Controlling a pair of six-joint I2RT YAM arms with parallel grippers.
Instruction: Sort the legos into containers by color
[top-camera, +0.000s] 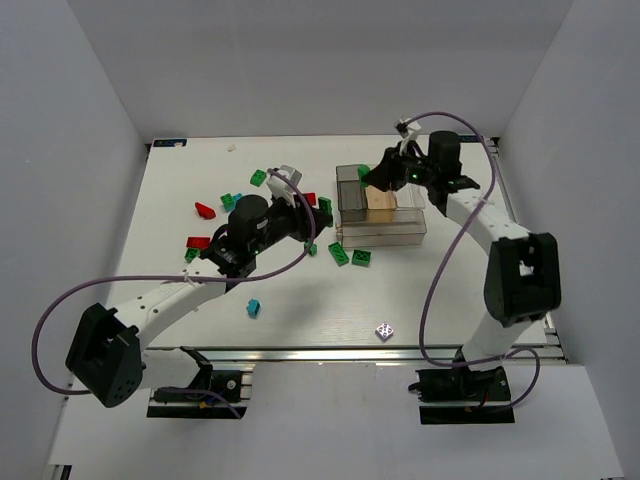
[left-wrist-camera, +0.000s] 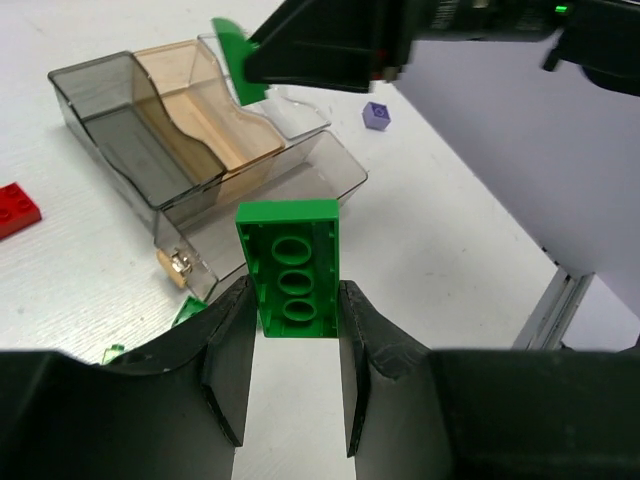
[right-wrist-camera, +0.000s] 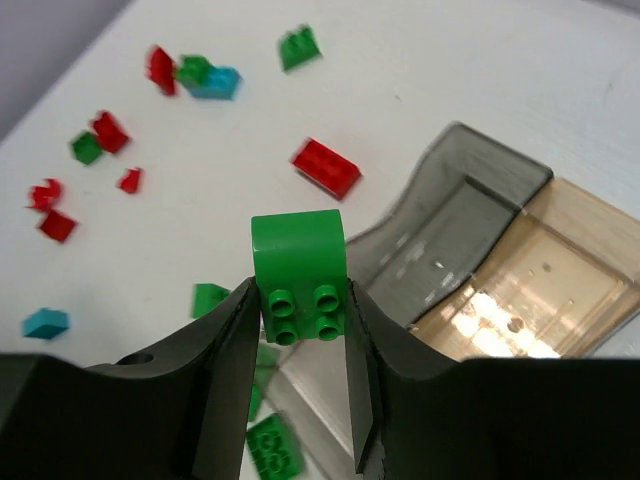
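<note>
I should use my left gripper to set the green lego down in the middle of the smoky compartment (top-camera: 353, 192) (left-wrist-camera: 148, 148).
My left gripper (left-wrist-camera: 293, 300) is shut on a green lego (left-wrist-camera: 290, 265), its hollow underside facing the camera, just left of the containers (top-camera: 386, 238). My right gripper (right-wrist-camera: 300, 300) is shut on a curved green lego (right-wrist-camera: 298, 262) and hangs above the tray's far left corner, near the smoky compartment (right-wrist-camera: 470, 190) and the tan one (right-wrist-camera: 560, 265). In the left wrist view the smoky (left-wrist-camera: 105, 110) and tan (left-wrist-camera: 190, 100) compartments look bare. Loose legos lie on the table: two green (top-camera: 338, 252) by the tray's front, a cyan (top-camera: 253, 308), red ones (top-camera: 204, 210) at the left.
A small pale purple die-like piece (top-camera: 384, 330) lies near the front edge; another purple piece lies to the right of the tray (left-wrist-camera: 376, 115). White walls close in the table on three sides. The right arm's black body (left-wrist-camera: 420, 35) hangs over the tray's far side.
</note>
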